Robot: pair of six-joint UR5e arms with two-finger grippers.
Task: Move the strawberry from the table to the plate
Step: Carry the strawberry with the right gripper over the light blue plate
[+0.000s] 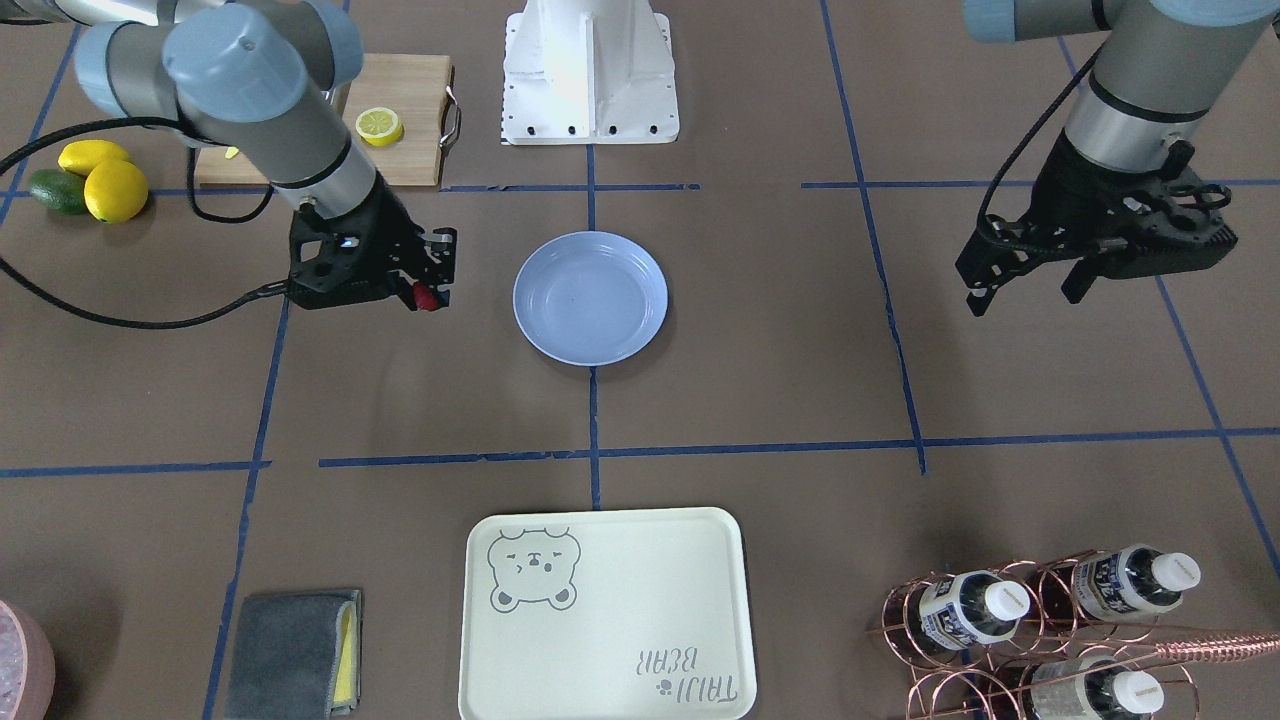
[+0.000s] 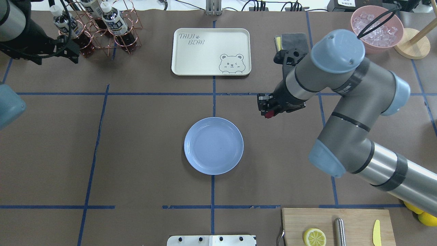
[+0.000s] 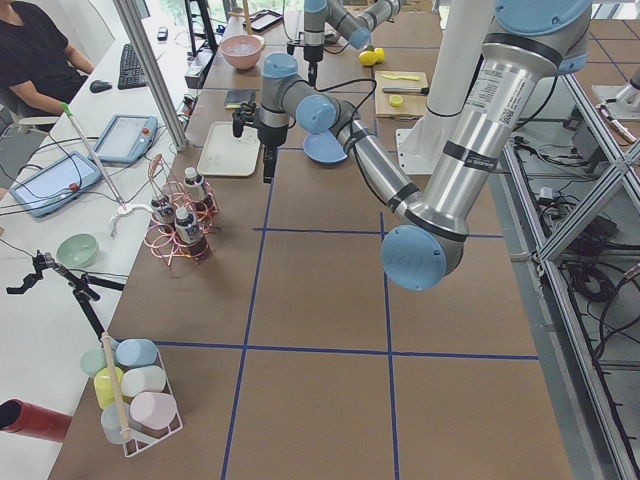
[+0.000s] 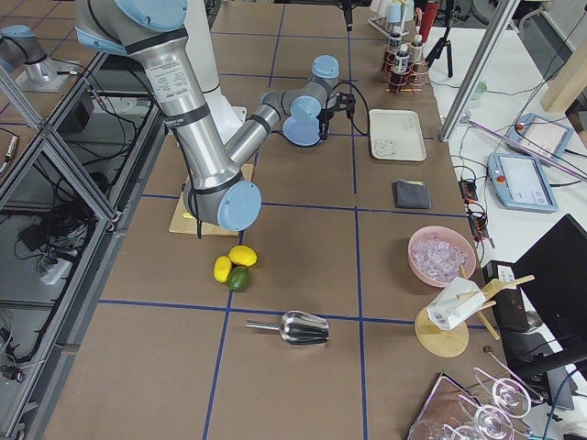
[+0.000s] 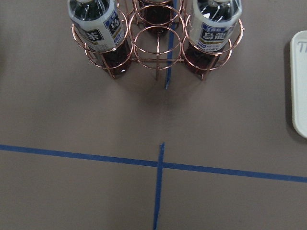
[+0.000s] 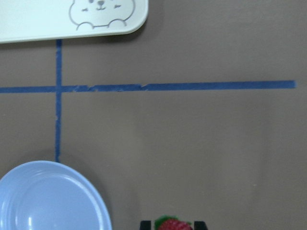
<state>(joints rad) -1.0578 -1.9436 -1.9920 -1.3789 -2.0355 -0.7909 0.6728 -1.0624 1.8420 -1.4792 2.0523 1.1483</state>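
Observation:
My right gripper needs to put the strawberry down in the middle of the empty pale blue plate [image 1: 590,304] [image 6: 53,213].
The small red strawberry [image 1: 427,297] hangs above the brown table [image 1: 760,380], pinched between the fingers of my right gripper [image 1: 424,288], which is shut on it. In the overhead view that gripper [image 2: 268,112] and the strawberry [image 2: 269,114] sit right of and slightly beyond the empty pale blue plate [image 2: 213,146]. In the right wrist view the strawberry [image 6: 171,224] shows at the bottom edge, with the plate [image 6: 48,201] at lower left. My left gripper [image 1: 1028,288] hovers open and empty far to the side, near the bottle rack [image 2: 99,25].
A cream bear-print tray [image 2: 211,51] lies beyond the plate. A cutting board [image 1: 410,120] with a lemon half [image 1: 379,126] is near the robot base [image 1: 590,70]. Lemons [image 1: 115,190], an avocado [image 1: 56,190], a grey cloth [image 1: 295,655] and an ice bowl [image 2: 377,27] line the edges.

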